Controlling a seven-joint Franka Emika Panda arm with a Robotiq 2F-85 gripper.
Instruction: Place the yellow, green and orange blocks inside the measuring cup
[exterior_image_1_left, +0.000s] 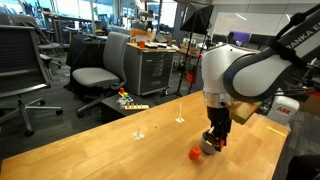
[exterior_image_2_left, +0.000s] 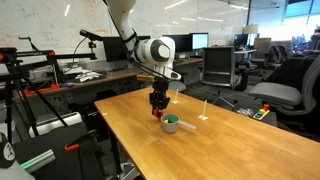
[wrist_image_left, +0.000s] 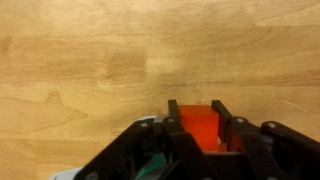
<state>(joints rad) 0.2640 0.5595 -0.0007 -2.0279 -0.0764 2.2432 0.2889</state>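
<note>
The robot's gripper will release the orange block inside the pale measuring cup (exterior_image_1_left: 210, 141) (wrist_image_left: 153, 166), with the green thing.
My gripper (wrist_image_left: 198, 112) is shut on the orange block (wrist_image_left: 198, 128), which sits between the two black fingers just above the wooden table (wrist_image_left: 80, 60). In both exterior views the gripper (exterior_image_1_left: 212, 143) (exterior_image_2_left: 158, 108) hangs low over the table. The measuring cup (exterior_image_2_left: 172, 124) stands right beside it, pale, with something green inside. Its rim and green content show at the bottom left of the wrist view (wrist_image_left: 150, 166). The green block is inside the measuring cup. A small orange-red thing (exterior_image_1_left: 194, 153) lies on the table next to the gripper; I cannot tell what it is.
Two thin white upright markers (exterior_image_1_left: 139, 131) (exterior_image_1_left: 180, 118) stand on the table beyond the gripper; both show in both exterior views (exterior_image_2_left: 203, 112). A colourful strip of small items (exterior_image_1_left: 131, 101) lies at the table's far edge. Office chairs (exterior_image_1_left: 100, 70) and desks surround the table.
</note>
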